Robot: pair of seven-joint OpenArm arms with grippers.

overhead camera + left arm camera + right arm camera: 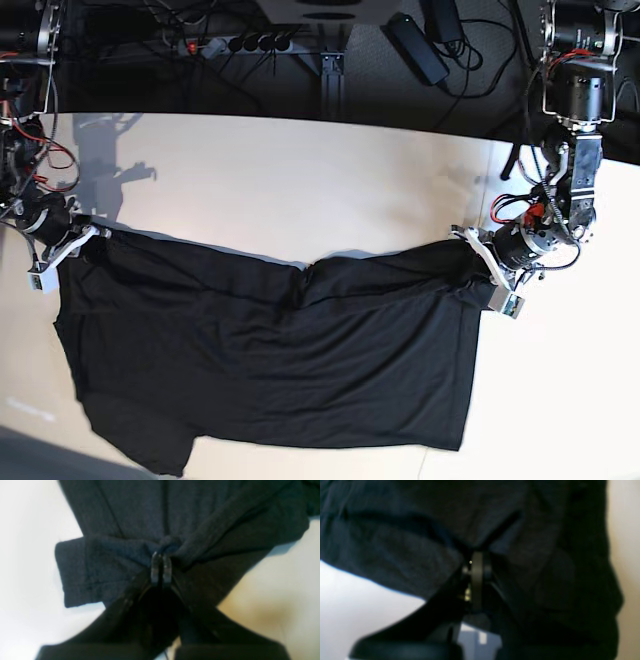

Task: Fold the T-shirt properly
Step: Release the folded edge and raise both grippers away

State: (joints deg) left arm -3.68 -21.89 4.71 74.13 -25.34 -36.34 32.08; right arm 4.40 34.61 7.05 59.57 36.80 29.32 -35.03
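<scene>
My left gripper is going to release the black T-shirt's pinched edge on the bare white table [489, 196] just behind it, toward the cables.
The black T-shirt [270, 350] lies spread across the white table [300, 170], plain side up, with no print in sight. Its far edge sags in the middle between my two grippers. My left gripper [472, 262], on the right of the base view, is shut on a bunched pinch of the shirt's far right edge. In the left wrist view its fingertips [161, 560] are pressed together on the fabric [140, 512], beside the shirt's bottom hem [75, 572]. My right gripper [82, 240] is shut on the far left corner. In the right wrist view it [477, 557] is buried in dark cloth [395, 530].
Beyond the table's far edge lie a power strip [235, 43], a black power brick [415, 45] and loose cables on a dark floor. The shirt's near hem reaches close to the table's front edge [300, 465]. Bare table lies behind the shirt and to its right.
</scene>
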